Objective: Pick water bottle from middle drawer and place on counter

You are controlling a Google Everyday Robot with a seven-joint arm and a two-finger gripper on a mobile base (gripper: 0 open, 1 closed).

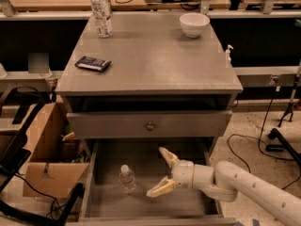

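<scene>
I need to next close my gripper around the upper half [127, 175] of the water bottle in the middle drawer, just below the bottle's white cap.
The water bottle [127, 178], small, clear, with a white cap, stands upright on the floor of the open middle drawer [183, 204], left of centre. My gripper [162, 172] is open inside the drawer, just right of the bottle and apart from it, fingers pointing left. One fingertip [163, 151] is up, the other [151, 193] lies low near the bottle's base. The grey counter [150, 55] is the cabinet top above.
On the counter stand a taller labelled bottle [101, 12] at the back left, a dark flat packet [93, 63] at the left and a white bowl [194, 24] at the back right. A cardboard box [44, 154] sits left of the cabinet. Cables lie on the floor at right.
</scene>
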